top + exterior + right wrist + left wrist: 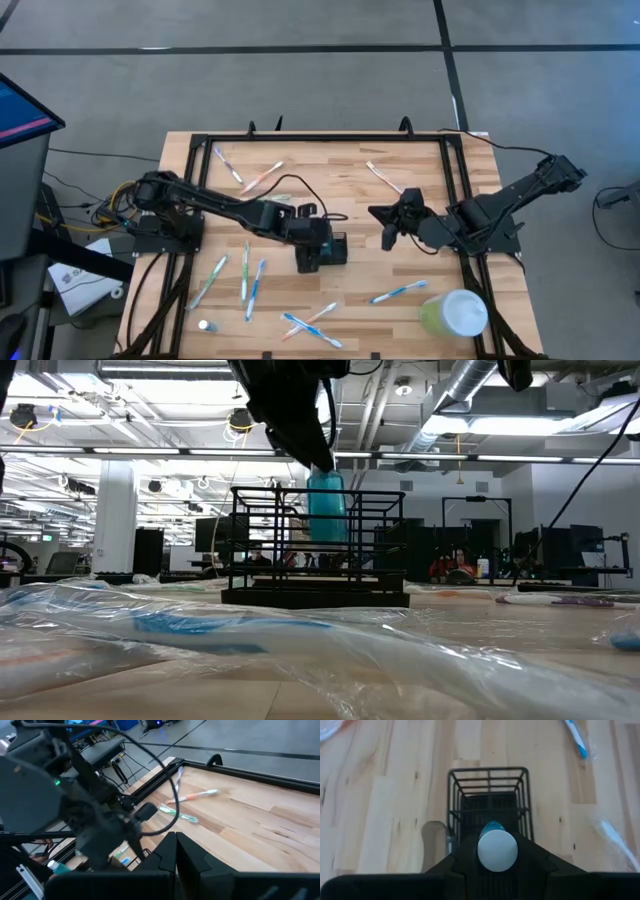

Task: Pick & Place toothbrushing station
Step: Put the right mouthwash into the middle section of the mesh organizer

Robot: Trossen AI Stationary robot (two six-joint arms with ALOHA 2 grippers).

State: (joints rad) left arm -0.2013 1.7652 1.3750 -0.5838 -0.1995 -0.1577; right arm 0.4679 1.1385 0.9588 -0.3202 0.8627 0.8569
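Note:
Next, my left gripper releases the teal bottle inside the black wire holder, on the near side (321,250) (491,834) of its crossbar.
The toothbrushing station (337,249), a small black wire holder, stands near the table's middle. It also shows in the low view (315,575) and the left wrist view (488,795). My left gripper (308,254) hangs right over it, shut on a teal tube (326,505) with a white cap (497,850). The tube stands upright with its lower part inside the holder. My right gripper (388,238) waits to the right of the holder, fingers (167,852) pressed together on nothing.
Several wrapped toothbrushes lie around: (245,270), (310,322), (400,291), (262,178), (383,177). A pale green cup with a white lid (455,314) stands at the front right. A second teal tube with a white cap (203,325) stands front left. Black frame rails (330,138) border the table.

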